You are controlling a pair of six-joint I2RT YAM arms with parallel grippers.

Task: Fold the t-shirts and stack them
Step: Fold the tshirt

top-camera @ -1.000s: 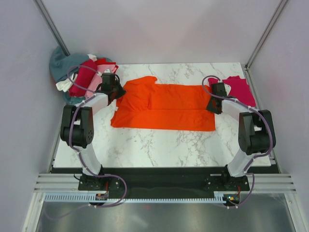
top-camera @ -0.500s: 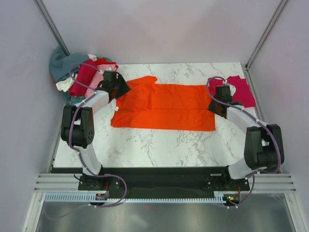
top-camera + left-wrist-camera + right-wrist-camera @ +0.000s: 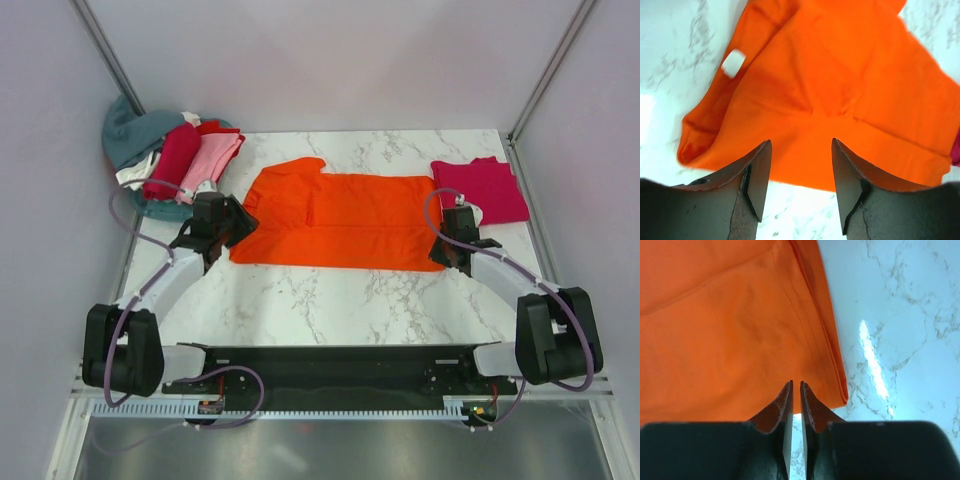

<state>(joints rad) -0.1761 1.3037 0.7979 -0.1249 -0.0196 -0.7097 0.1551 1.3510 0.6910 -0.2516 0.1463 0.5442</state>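
Observation:
Next, my right gripper backs off, opens and pinches that corner (image 3: 843, 401), as its empty fingers are nearly shut over the orange t-shirt's near edge, short of its corner.
A bright orange t-shirt (image 3: 340, 220) lies flat across the middle of the marble table (image 3: 330, 300), partly folded, with a sleeve sticking out at its back left. My left gripper (image 3: 232, 222) stands open just off its left edge, and nothing is between the fingers (image 3: 801, 145). In the left wrist view the orange cloth (image 3: 840, 75) shows a white tag (image 3: 733, 63). My right gripper (image 3: 448, 252) hovers by the shirt's near right corner (image 3: 840, 390), with only a narrow slit between the jaws (image 3: 795, 384) and no cloth in it. A folded crimson-pink t-shirt (image 3: 482, 190) lies at the back right.
A heap of t-shirts (image 3: 170, 160) in teal, dark red, light pink and white sits at the table's back left corner. Grey walls close in both sides and the back. A black rail (image 3: 330, 358) runs along the near edge.
Both arms have drawn back toward the near edge, away from the orange shirt's ends. The left gripper has opened and let go of the cloth. The right gripper opened, then narrowed again.

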